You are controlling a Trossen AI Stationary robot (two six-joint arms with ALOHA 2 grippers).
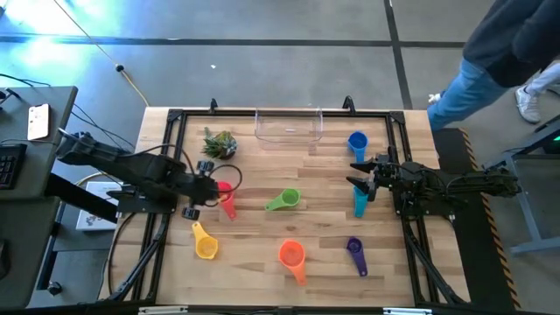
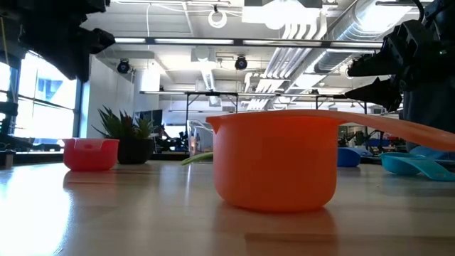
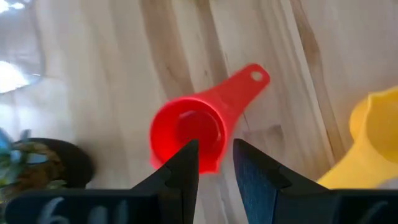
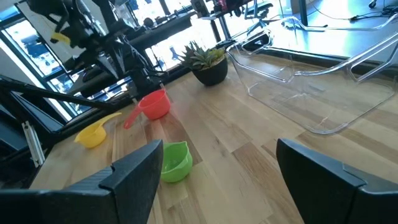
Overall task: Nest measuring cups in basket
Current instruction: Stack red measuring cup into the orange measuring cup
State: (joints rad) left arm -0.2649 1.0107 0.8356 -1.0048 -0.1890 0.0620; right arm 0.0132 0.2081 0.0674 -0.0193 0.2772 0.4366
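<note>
My left gripper needs to grip the red cup's rim (image 1: 220,195) (image 3: 221,153) on the side between the cup's handle and its small pouring spout.
The red cup (image 1: 226,194) stands upright on its base on the table, handle toward the near edge. My left gripper (image 1: 210,182) hangs above it, open by a narrow gap. In the left wrist view its fingertips (image 3: 214,152) stand over the cup's rim (image 3: 214,163) beside the handle root, apart from it. My right gripper (image 1: 361,175) is wide open and empty (image 4: 230,180), between the blue cup (image 1: 357,142) and the teal cup (image 1: 360,203). The green (image 1: 283,201), yellow (image 1: 205,243), orange (image 1: 292,255) and purple (image 1: 354,252) cups lie on the table. The clear basket (image 1: 289,124) stands at the far edge.
A small spiky plant in a dark pot (image 1: 220,142) stands just beyond the red cup, left of the basket. A black frame (image 1: 175,122) runs round the table. A person stands beyond the far right corner (image 1: 490,70).
</note>
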